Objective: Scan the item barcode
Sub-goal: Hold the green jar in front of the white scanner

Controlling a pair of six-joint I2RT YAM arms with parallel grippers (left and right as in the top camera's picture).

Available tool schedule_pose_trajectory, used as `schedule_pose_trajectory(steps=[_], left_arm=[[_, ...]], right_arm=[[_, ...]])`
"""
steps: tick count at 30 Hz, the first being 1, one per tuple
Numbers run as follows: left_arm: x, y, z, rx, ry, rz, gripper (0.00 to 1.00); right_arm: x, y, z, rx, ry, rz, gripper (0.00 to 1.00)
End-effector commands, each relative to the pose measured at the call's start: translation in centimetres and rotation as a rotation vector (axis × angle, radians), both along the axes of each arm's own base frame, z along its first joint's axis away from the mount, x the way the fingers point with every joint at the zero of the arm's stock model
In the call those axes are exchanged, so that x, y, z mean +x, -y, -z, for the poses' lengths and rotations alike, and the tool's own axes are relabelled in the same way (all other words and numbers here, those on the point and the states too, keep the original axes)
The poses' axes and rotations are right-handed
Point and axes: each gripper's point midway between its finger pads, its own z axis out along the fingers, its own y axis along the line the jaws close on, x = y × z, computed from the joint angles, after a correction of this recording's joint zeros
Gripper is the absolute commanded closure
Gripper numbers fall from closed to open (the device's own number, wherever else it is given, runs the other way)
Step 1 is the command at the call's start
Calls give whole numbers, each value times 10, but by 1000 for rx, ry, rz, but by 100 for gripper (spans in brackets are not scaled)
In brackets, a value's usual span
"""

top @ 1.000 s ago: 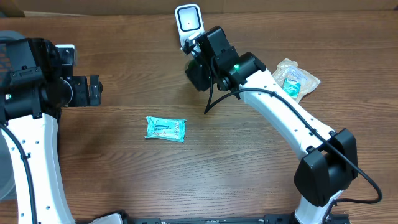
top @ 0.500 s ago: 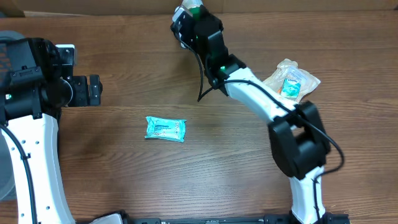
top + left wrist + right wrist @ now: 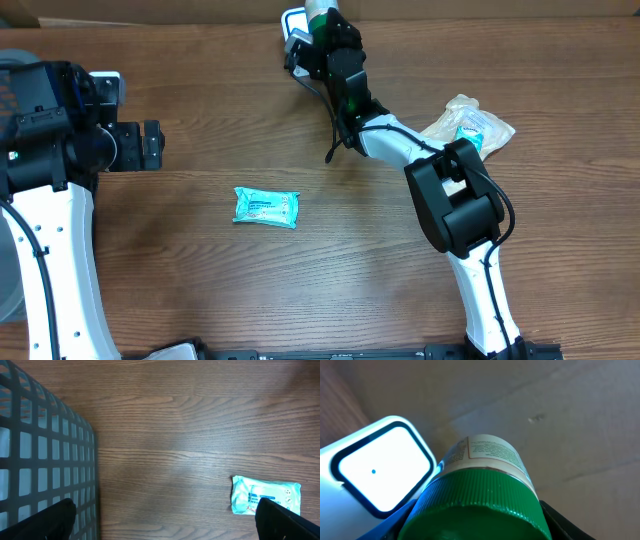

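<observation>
The green-capped bottle will go down from my right gripper on the table (image 3: pixel 438 172), against the edge of the clear bag that faces the teal wipes packet.
My right gripper (image 3: pixel 322 38) is shut on a bottle with a ribbed green cap (image 3: pixel 475 505) and a white printed label (image 3: pixel 490 450). It holds the bottle at the table's far edge, right beside the white scanner (image 3: pixel 292 20). In the right wrist view the scanner's glowing window (image 3: pixel 375 467) sits just left of the bottle, and dark fingers (image 3: pixel 565 525) flank the cap. My left gripper (image 3: pixel 150 145) hangs open at the left with nothing between its fingers (image 3: pixel 285 520). No barcode is readable.
A teal wipes packet (image 3: pixel 266 207) lies mid-table, also at the lower right of the left wrist view (image 3: pixel 265 495). A crinkled clear bag (image 3: pixel 470 125) of items lies at the right. A grey mesh basket (image 3: pixel 40 450) stands at the far left.
The right arm has swung toward the far edge, bringing the bottle up alongside the scanner. The left arm has not moved.
</observation>
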Motion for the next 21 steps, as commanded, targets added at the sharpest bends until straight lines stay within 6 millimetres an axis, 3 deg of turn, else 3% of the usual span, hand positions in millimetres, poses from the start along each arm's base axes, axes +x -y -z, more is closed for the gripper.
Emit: schedule_pose_trajectory(steps=[1,14,18,21], left_arm=[[0,-2,-10,18,29,6,0],[0,-3,-10,18,29,6,0],[0,-2,-10,18,29,6,1],[0,-3,-10,18,29,6,1]], right_arm=[[3,-7,-22,-32,67,-25,68],[-6,-21,-22,-14,54,-10,68],[-10,-18,-37,50,39,18,68],[-21,-18,-65,116,10,37,69]])
